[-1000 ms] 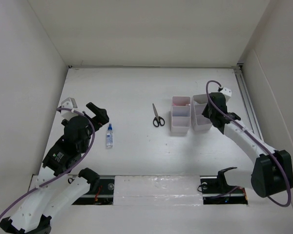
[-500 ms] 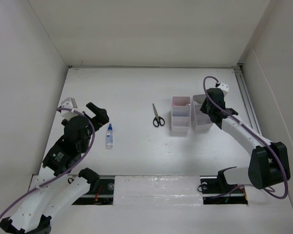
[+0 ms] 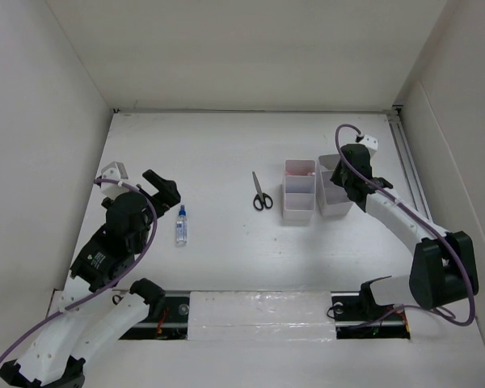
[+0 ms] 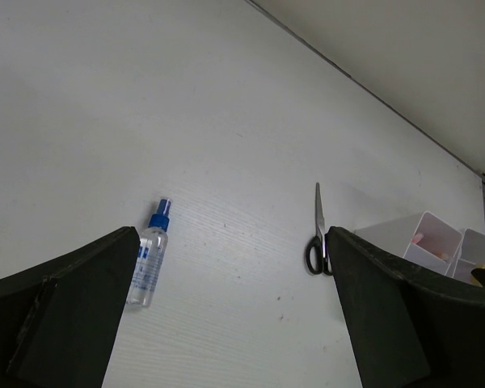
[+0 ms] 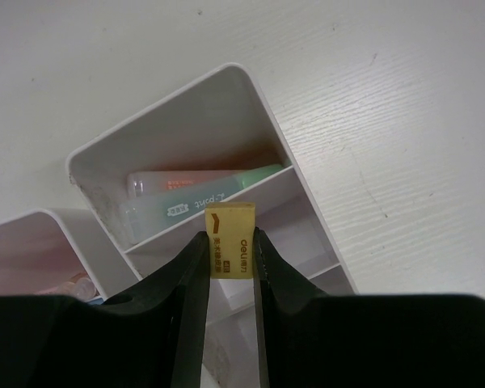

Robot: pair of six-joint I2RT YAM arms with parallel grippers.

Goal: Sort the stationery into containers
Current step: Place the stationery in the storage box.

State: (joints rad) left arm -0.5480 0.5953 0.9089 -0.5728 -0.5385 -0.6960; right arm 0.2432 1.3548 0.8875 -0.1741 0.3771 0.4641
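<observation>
Next, my right gripper lets go of the yellow eraser in the middle compartment of the container with the green marker (image 3: 329, 181) (image 5: 225, 277).
My right gripper (image 5: 229, 239) is shut on a small yellow eraser (image 5: 230, 225), held above the middle compartment of the right container (image 5: 252, 82). Its far compartment holds a green marker (image 5: 196, 207) and an orange marker (image 5: 186, 179). The left container (image 3: 299, 191) stands against it, with pink pens (image 5: 71, 284) inside. In the top view the right gripper (image 3: 340, 179) hangs over the right container (image 3: 331, 202). Black-handled scissors (image 3: 260, 192) lie left of the containers. A clear bottle with blue cap (image 3: 180, 225) lies further left. My left gripper (image 4: 229, 234) is open above the table, with the bottle (image 4: 148, 263) by its left finger.
White walls close the table at the back, left and right. A rail runs along the right wall (image 3: 408, 174). Both arm bases sit on the near edge strip (image 3: 259, 311).
My right gripper has moved a little left and farther back over the right container, still holding the eraser. The left arm has not moved.
</observation>
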